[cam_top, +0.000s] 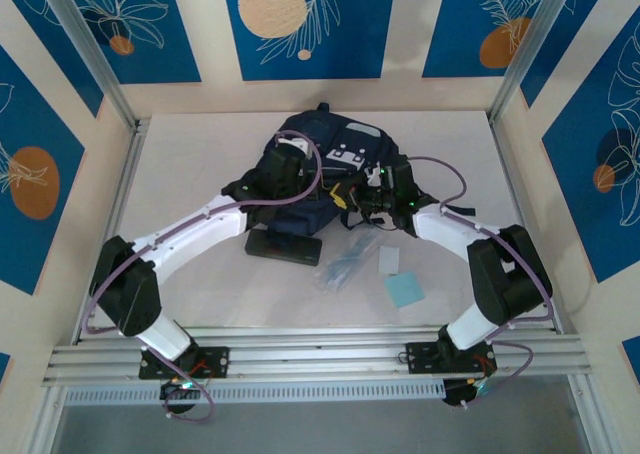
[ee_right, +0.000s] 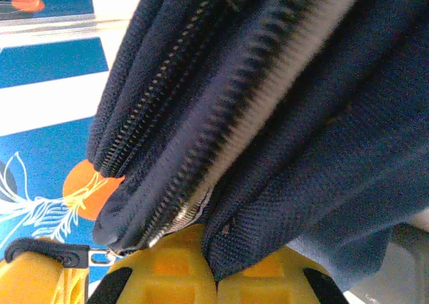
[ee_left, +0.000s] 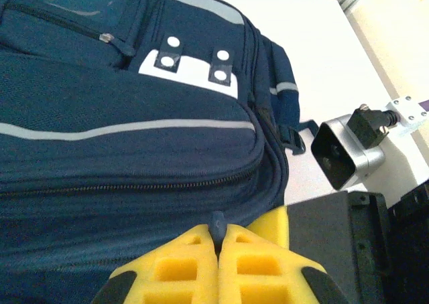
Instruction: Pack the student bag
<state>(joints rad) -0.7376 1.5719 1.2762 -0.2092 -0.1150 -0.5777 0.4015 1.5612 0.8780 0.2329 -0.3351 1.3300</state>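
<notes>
Next, I release the student bag's fabric fold with my right gripper over the table (cam_top: 416, 183), well behind the small white card.
The student bag (cam_top: 318, 159), navy with grey stripes and a light grey buckle patch (ee_left: 191, 69), lies at the middle of the table. My left gripper (cam_top: 325, 189) is at its zipper. In the left wrist view the yellow fingers (ee_left: 181, 267) are shut on a small navy tab (ee_left: 218, 225) below the zipper line. My right gripper (cam_top: 352, 200) comes in from the right. In the right wrist view its yellow fingers (ee_right: 167, 270) are shut on a fold of the student bag's fabric (ee_right: 234, 247), beside a metal zipper (ee_right: 194, 183).
A flat black case (cam_top: 284, 247) lies in front of the bag. To its right are a clear plastic pouch (cam_top: 348, 264), a small white card (cam_top: 389, 262) and a light blue pad (cam_top: 404, 290). The right arm's camera (ee_left: 345, 157) sits close beside my left gripper.
</notes>
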